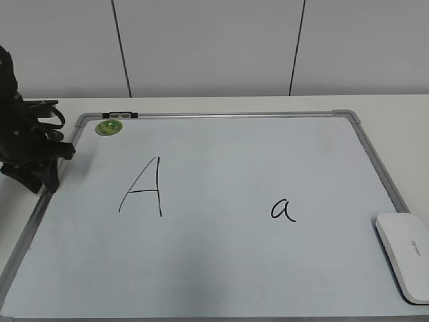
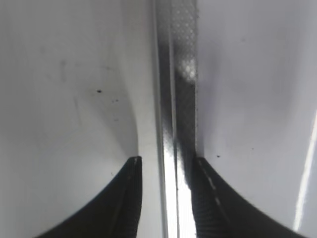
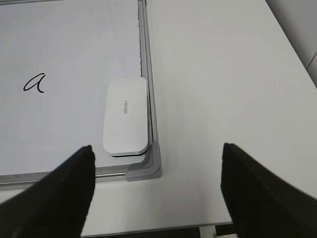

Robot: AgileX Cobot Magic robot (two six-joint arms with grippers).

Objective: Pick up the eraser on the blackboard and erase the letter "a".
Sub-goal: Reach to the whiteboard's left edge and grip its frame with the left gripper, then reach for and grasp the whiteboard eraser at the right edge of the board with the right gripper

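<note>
The fingers of my right gripper will close across the white eraser's long sides (image 1: 401, 249) (image 3: 126, 107), level with the small printed letters on top of the eraser.
The white eraser (image 1: 405, 253) lies flat on the whiteboard (image 1: 221, 282) in its near right corner; in the right wrist view the eraser (image 3: 126, 115) sits beside the grey corner piece. The small letter "a" (image 1: 283, 210) is left of it and also shows in the right wrist view (image 3: 34, 83). My right gripper (image 3: 157, 163) is open and empty, held above the table near the board's corner, short of the eraser. My left gripper (image 2: 166, 166) is open with its fingers either side of the board's left frame (image 2: 173, 124); it shows at the left edge of the exterior view (image 1: 47, 178).
A large capital "A" (image 1: 143, 186) is drawn on the board's left half. A round green magnet (image 1: 108, 127) and a small black-and-silver clip (image 1: 119, 115) sit at the board's far left corner. The white table (image 3: 218, 74) extends to the right of the board.
</note>
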